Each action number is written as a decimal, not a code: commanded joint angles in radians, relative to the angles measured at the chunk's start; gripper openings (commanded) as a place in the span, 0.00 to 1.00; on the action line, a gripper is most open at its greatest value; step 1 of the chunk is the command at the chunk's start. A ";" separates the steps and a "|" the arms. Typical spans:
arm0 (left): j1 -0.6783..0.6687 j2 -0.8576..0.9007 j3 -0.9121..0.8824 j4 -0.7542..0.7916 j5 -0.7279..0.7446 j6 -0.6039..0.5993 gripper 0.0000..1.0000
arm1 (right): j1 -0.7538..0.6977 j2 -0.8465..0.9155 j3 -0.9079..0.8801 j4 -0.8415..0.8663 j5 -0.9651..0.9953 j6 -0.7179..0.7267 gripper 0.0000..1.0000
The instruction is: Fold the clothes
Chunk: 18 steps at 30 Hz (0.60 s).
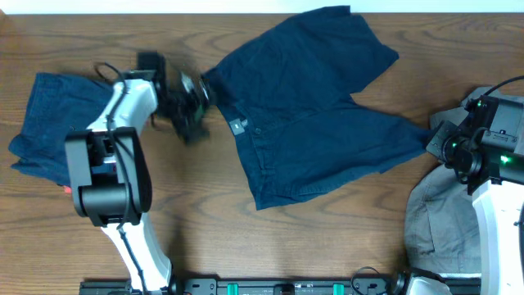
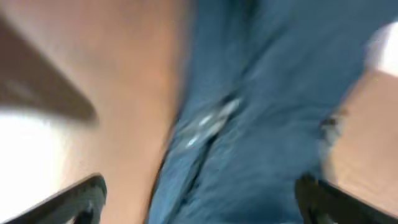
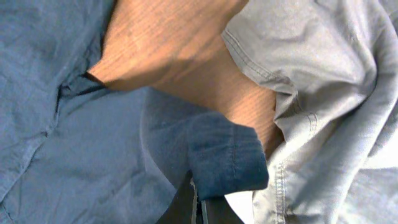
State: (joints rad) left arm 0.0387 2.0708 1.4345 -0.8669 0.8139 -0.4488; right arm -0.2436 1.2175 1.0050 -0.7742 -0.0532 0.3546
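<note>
I move my left gripper to the navy shorts next and close it on their waistband's near corner (image 1: 264,201), beside the bare wood along the front.
A pair of navy shorts (image 1: 303,106) lies spread out across the middle of the table, waistband to the left. My left gripper (image 1: 190,102) is blurred by motion at the waistband's left edge. In the left wrist view its fingers (image 2: 199,190) are wide apart, with the blue fabric (image 2: 261,124) between them. My right gripper (image 1: 438,143) is at the right end of a leg. In the right wrist view it (image 3: 199,205) is shut on the leg hem (image 3: 227,162).
A folded navy garment (image 1: 49,123) lies at the far left, behind the left arm. A grey garment (image 1: 438,221) lies crumpled at the right under the right arm, and also shows in the right wrist view (image 3: 329,93). Bare wood runs along the front.
</note>
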 commanded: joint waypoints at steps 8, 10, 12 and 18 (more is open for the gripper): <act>-0.149 -0.058 -0.158 -0.269 -0.110 0.305 0.98 | -0.004 0.035 0.010 0.034 0.004 -0.012 0.03; -0.171 -0.098 -0.197 -0.249 -0.128 0.273 0.98 | -0.004 0.055 0.010 0.030 0.004 -0.012 0.03; -0.201 -0.159 -0.250 -0.210 -0.148 0.220 0.98 | -0.004 0.074 0.010 0.030 0.004 -0.012 0.04; -0.360 -0.381 -0.421 -0.055 -0.286 -0.050 0.98 | -0.004 0.110 0.010 0.049 0.004 -0.012 0.04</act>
State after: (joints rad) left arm -0.2459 1.7828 1.0805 -0.9657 0.6254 -0.3218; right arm -0.2436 1.3193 1.0050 -0.7341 -0.0525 0.3546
